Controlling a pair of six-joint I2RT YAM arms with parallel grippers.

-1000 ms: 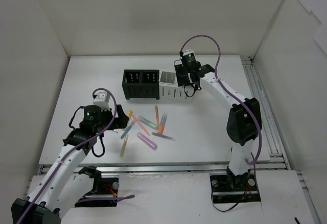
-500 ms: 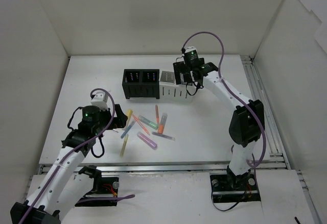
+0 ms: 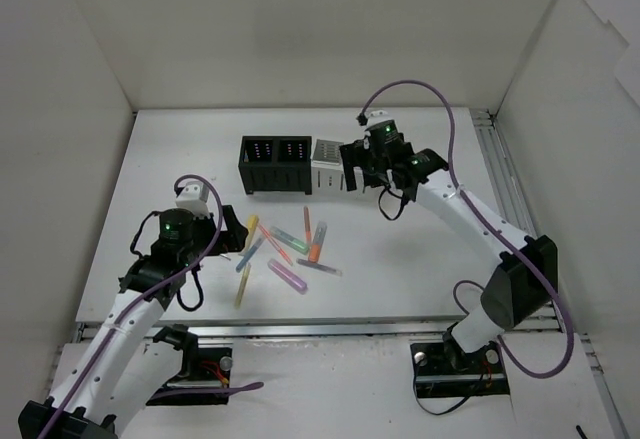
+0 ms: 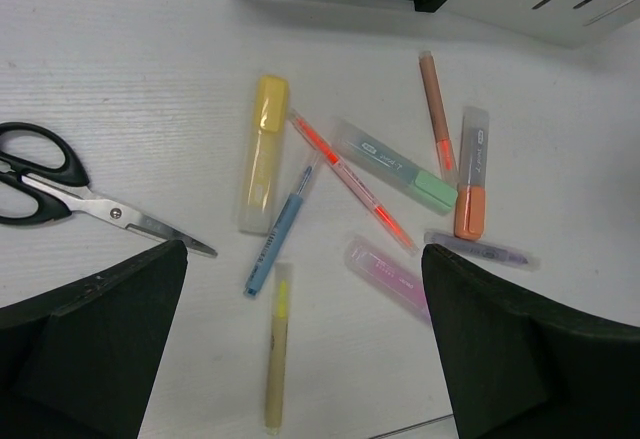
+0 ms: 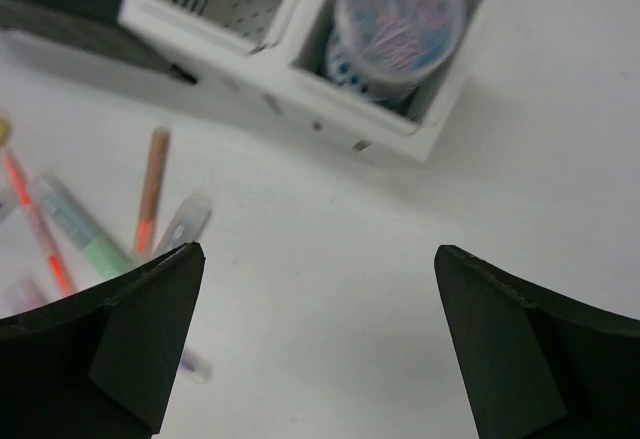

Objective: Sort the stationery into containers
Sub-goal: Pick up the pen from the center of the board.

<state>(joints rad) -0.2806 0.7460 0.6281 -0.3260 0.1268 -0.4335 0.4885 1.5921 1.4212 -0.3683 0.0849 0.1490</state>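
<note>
My right gripper should grab the clear cap point(image 3: 334, 271) point(image 5: 192, 362) of the thin grey pen that is lying against the end of the orange marker.
Several pastel markers and thin pens point(image 3: 288, 249) lie loose on the table in front of the containers. In the left wrist view I see a yellow marker point(image 4: 262, 154), a blue pen point(image 4: 285, 224), a green marker point(image 4: 395, 164), an orange marker point(image 4: 470, 184) and a pink marker point(image 4: 390, 277). My left gripper point(image 4: 305, 251) point(image 3: 228, 237) hangs open over them, holding nothing. The black organiser point(image 3: 275, 164) and the white organiser point(image 3: 335, 171) stand side by side. A small round clear tub of paper clips point(image 5: 395, 24) sits in the white organiser's point(image 5: 300, 79) right compartment. My right gripper point(image 5: 318, 249) point(image 3: 368, 171) is open above bare table beside it.
Black-handled scissors point(image 4: 60, 184) lie left of the markers, near my left gripper. A thin yellow pen point(image 4: 277, 344) lies nearest me. White walls point(image 3: 90, 139) enclose the table on three sides, and a metal rail point(image 3: 510, 209) runs along its right edge.
My right gripper has opened wide and drawn back from over the white organiser toward its near side. The left arm has crept slightly left.
</note>
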